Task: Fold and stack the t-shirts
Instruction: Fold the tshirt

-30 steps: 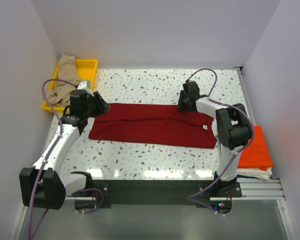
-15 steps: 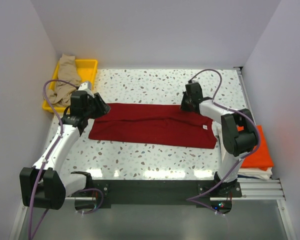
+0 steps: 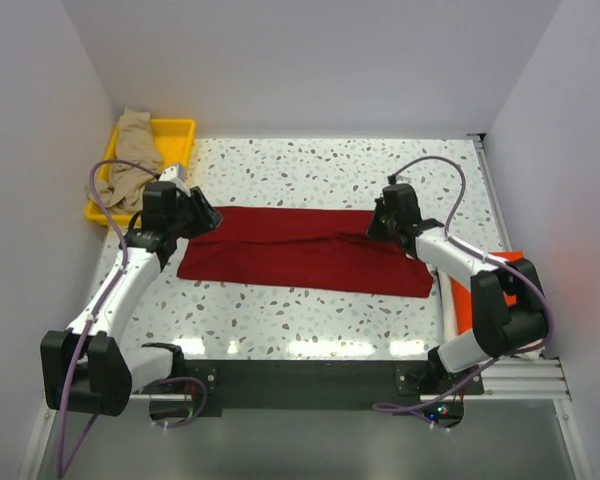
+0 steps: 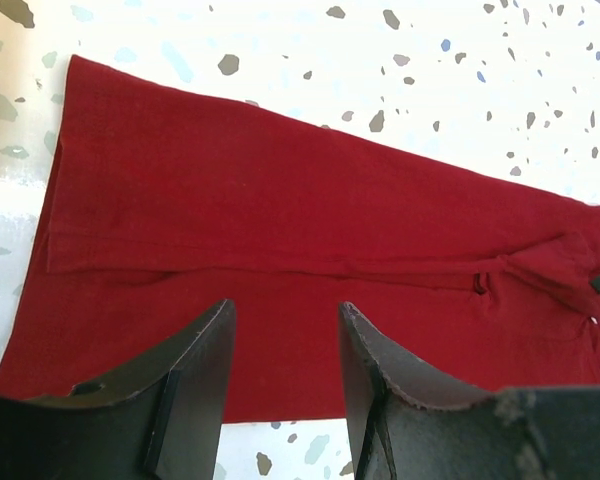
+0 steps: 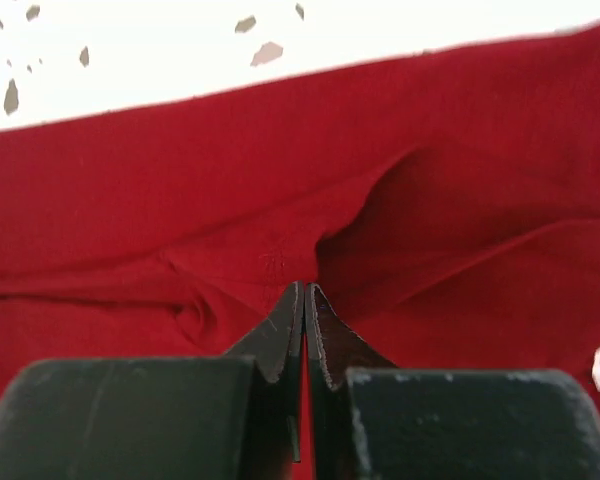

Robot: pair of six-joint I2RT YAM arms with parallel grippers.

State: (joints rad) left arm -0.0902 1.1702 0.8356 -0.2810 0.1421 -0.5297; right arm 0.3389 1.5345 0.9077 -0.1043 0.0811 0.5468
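The dark red t-shirt's upper layer is puckered short of the t-shirt's near edge, so the robot's right gripper needs to regrasp the layer's loose edge (image 5: 292, 258) and pull it toward the robot.
The dark red t-shirt (image 3: 300, 250) lies flat on the speckled table as a long folded strip. It also shows in the left wrist view (image 4: 280, 220) and the right wrist view (image 5: 180, 200). My left gripper (image 3: 202, 215) is open and empty just above the shirt's left end, its tips over the cloth (image 4: 285, 310). My right gripper (image 3: 380, 222) is at the shirt's upper right part, shut, its tips (image 5: 303, 287) pinching a puckered fold of the red cloth. The tan-beige t-shirt (image 3: 130, 150) lies crumpled at back left. The orange t-shirt (image 3: 515, 300) lies folded on the white one (image 3: 510, 347) at the right edge.
A yellow plastic tray (image 3: 175, 130) at the back left corner holds the tan shirt. White walls close in the back and both sides. The black mounting rail (image 3: 300, 375) runs along the near edge.
My right gripper has risen and moved slightly nearer, its arm swinging out to the right. The left arm has stayed nearly still.
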